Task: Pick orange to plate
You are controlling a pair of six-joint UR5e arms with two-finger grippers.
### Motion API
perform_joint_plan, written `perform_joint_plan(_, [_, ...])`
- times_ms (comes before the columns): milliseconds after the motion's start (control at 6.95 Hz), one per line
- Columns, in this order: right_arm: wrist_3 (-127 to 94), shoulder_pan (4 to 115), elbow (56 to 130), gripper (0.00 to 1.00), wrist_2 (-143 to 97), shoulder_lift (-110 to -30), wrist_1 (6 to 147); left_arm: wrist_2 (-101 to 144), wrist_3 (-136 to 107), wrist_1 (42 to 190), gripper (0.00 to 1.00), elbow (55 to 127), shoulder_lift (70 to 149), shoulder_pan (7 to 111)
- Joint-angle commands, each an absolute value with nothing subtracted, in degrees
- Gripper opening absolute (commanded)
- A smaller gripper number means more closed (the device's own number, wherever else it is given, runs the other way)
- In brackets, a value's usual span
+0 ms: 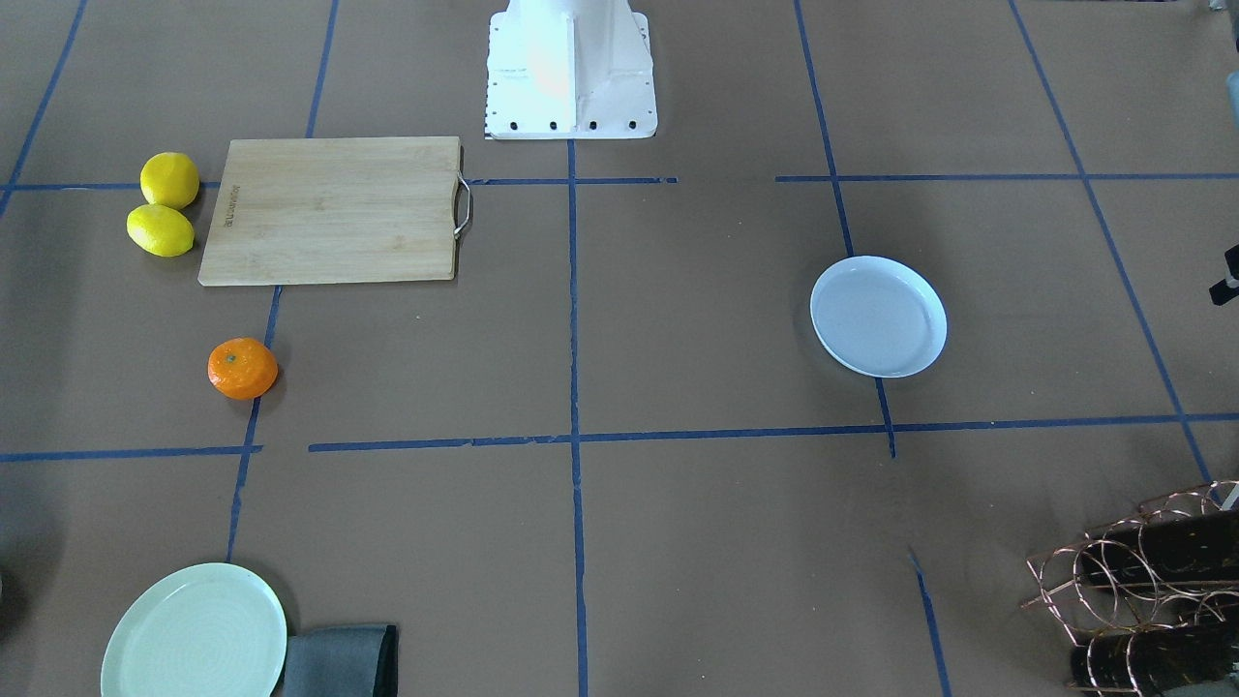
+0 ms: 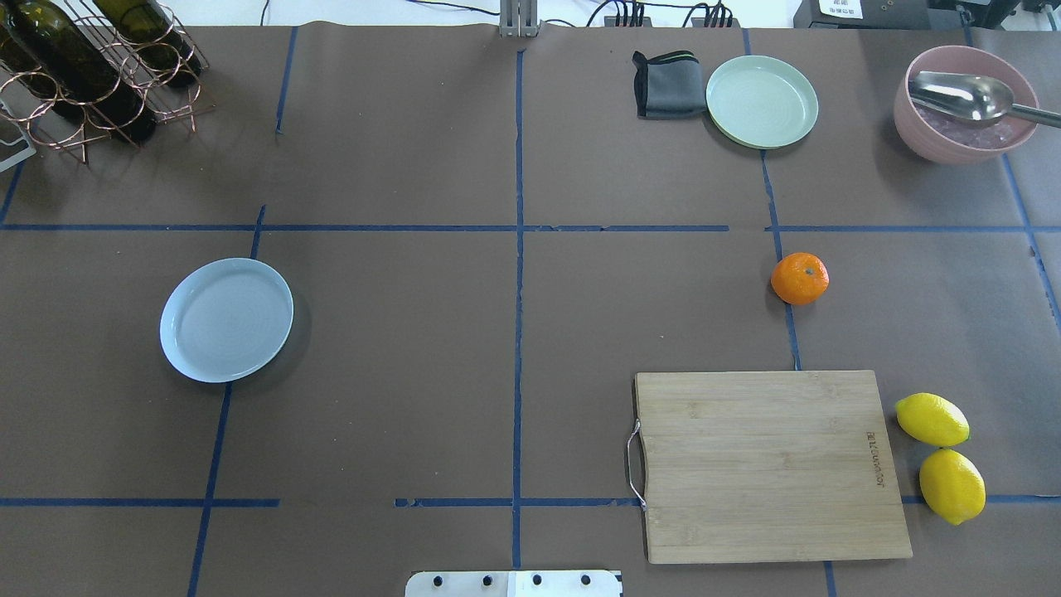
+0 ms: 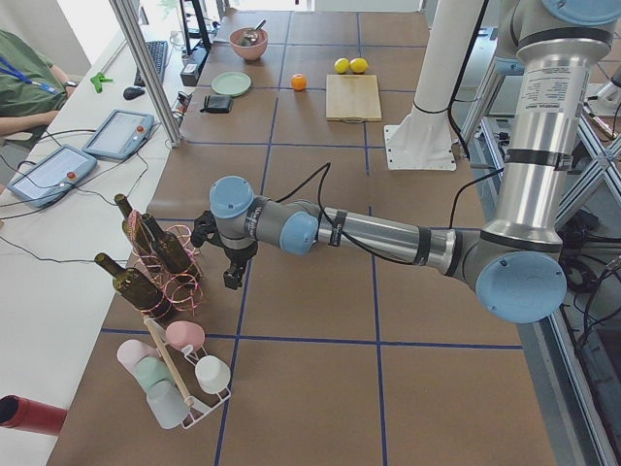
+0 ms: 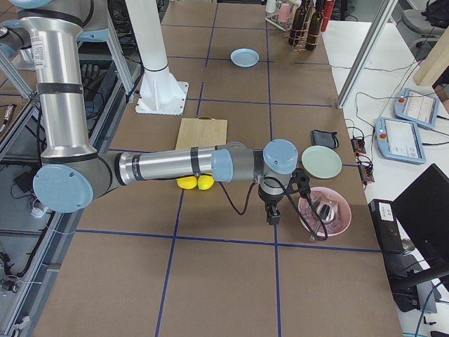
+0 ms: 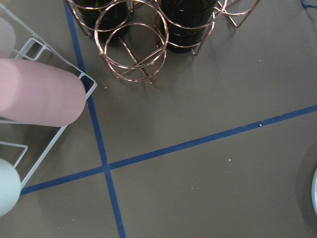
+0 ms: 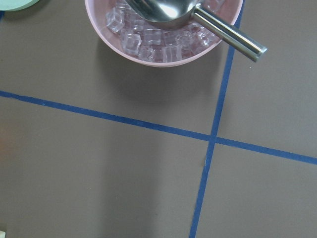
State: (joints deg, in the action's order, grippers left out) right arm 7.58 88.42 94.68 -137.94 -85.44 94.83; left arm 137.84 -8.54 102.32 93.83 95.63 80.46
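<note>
The left gripper will next move to the pale bluish-white plate and close on the plate's rim (image 1: 943, 304) (image 5: 315, 208), on the side farthest from the orange.
The orange (image 1: 242, 368) (image 2: 799, 278) lies alone on the brown table, just beyond the cutting board's far corner; in the exterior left view the orange (image 3: 299, 83) is far off. The pale bluish-white plate (image 1: 878, 316) (image 2: 226, 319) (image 4: 245, 57) sits empty on the opposite half of the table. My left gripper (image 3: 231, 277) hangs beside the bottle rack, far from the orange; my right gripper (image 4: 272, 216) hangs beside the pink bowl. Both appear in the side views, and they are open.
A wooden cutting board (image 2: 771, 464) with two lemons (image 2: 941, 456) beside it lies near the base. A pale green plate (image 2: 761, 101), a grey cloth (image 2: 667, 84) and a pink bowl (image 2: 966, 104) of ice cubes with a scoop stand at the far right. A copper bottle rack (image 2: 91, 66) stands at the far left.
</note>
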Motion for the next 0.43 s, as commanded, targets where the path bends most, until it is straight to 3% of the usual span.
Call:
perform_joint_plan(0, [7.0,86.7,94.5,1.0,-138.0,-84.8,94.8,137.3,-30.6,118.5,1.0,93.9,93.5,72.6])
perform_joint_plan(288, [2.3,86.6,94.3,1.0,-138.1,-84.4,93.2,125.4,-50.2,129.9,1.0,94.3,91.9,60.6])
